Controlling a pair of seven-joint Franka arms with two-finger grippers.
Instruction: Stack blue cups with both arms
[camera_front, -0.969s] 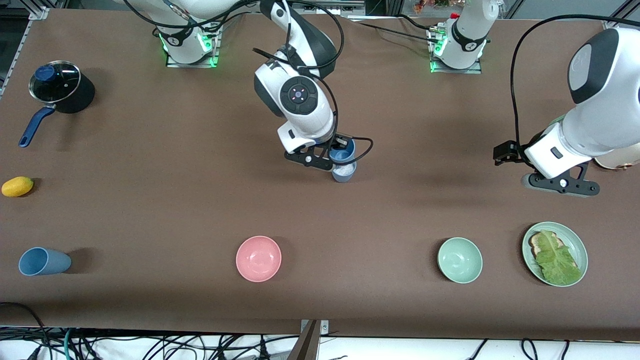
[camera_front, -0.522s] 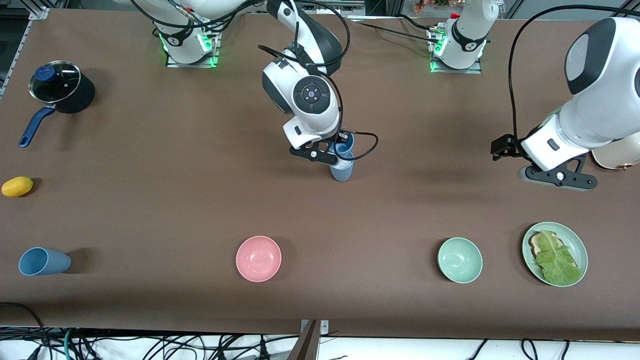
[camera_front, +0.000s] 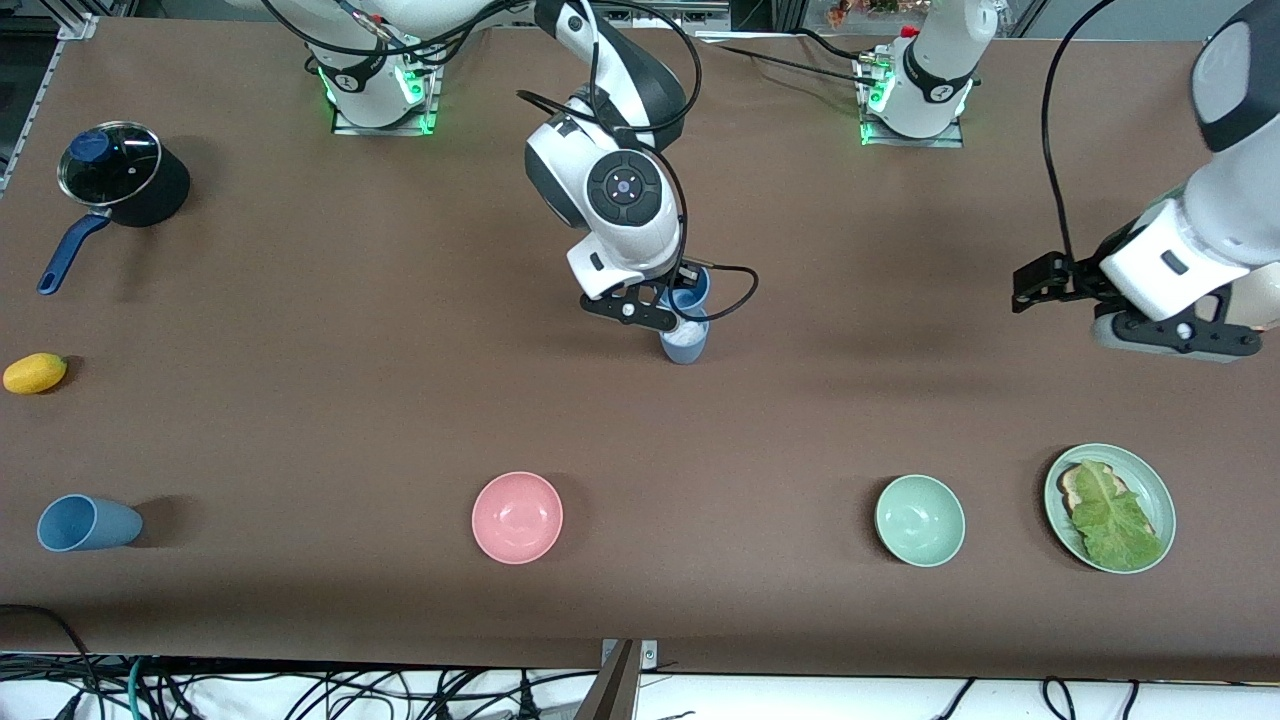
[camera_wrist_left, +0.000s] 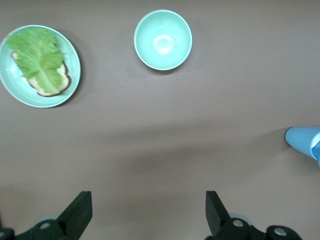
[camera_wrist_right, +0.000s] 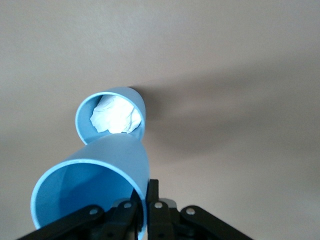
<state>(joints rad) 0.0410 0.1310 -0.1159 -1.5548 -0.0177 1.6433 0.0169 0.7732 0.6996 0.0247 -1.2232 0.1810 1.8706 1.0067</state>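
Observation:
The robot's right gripper needs to let go of the mid-blue cup inside the standing greyer blue cup (camera_front: 686, 330) (camera_wrist_right: 112, 114), on top of that cup's white wad.
My right gripper (camera_front: 668, 308) is shut on the rim of a mid-blue cup (camera_front: 690, 288) and holds it tilted in the air, just above a greyer blue cup (camera_front: 685, 346) that stands upright at the table's middle. In the right wrist view the fingers (camera_wrist_right: 152, 192) pinch the wall of the held cup (camera_wrist_right: 90, 195), and the standing cup (camera_wrist_right: 112, 117) has a crumpled white wad inside. My left gripper (camera_front: 1175, 338) is open and empty, in the air over the left arm's end of the table. Its fingers (camera_wrist_left: 80, 212) stand wide apart over bare table.
A third blue cup (camera_front: 85, 523) stands upright at the right arm's end. A pink bowl (camera_front: 517, 517), a green bowl (camera_front: 920, 520) and a green plate with lettuce (camera_front: 1155, 490) sit near the front edge. A blue-handled black pot (camera_front: 120, 180) and a yellow fruit (camera_front: 35, 372) are there too.
My left gripper has risen. My right gripper shifted the held cup slightly, then stayed over the standing cup.

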